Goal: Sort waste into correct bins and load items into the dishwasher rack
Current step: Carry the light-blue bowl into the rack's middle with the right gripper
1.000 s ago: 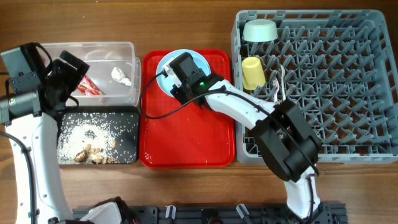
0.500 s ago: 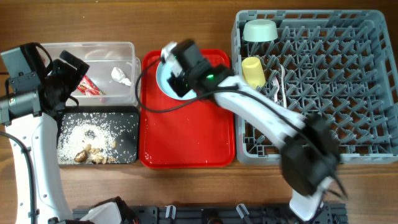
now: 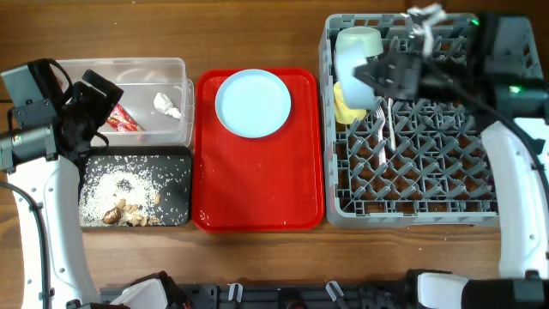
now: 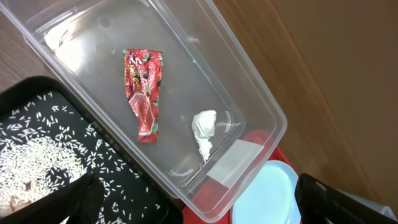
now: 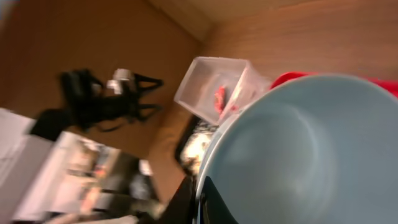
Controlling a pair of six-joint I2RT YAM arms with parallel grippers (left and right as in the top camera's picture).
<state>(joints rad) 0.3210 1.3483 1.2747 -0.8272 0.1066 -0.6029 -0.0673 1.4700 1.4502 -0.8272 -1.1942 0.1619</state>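
The robot's right gripper should release the small light-blue bowl over the near ends of the white spoon and fork (image 3: 395,137).
My right gripper (image 3: 380,75) is shut on the rim of the small light-blue bowl (image 3: 353,75) and holds it over the far left of the grey dishwasher rack (image 3: 412,219). The bowl (image 5: 298,143) fills the right wrist view, with the jaws (image 5: 205,193) on its edge. The pale green bowl (image 3: 358,39), the yellow cup (image 3: 342,109), and the white spoon and fork (image 3: 385,120) are in the rack. The large light-blue plate (image 3: 253,103) lies on the red tray (image 3: 257,189). My left gripper (image 3: 93,105) is open and empty above the clear tub (image 3: 129,62).
The clear tub (image 4: 249,93) holds the red wrapper (image 4: 143,93) and the white tissue (image 4: 204,127). The black tray (image 3: 184,154) in front of it holds rice and brown food bits (image 3: 124,184). The plate's edge (image 4: 267,199) shows in the left wrist view.
My right arm has swung from over the plate on the red tray to above the rack, carrying the small light-blue bowl. The plate is uncovered. The left arm has not moved.
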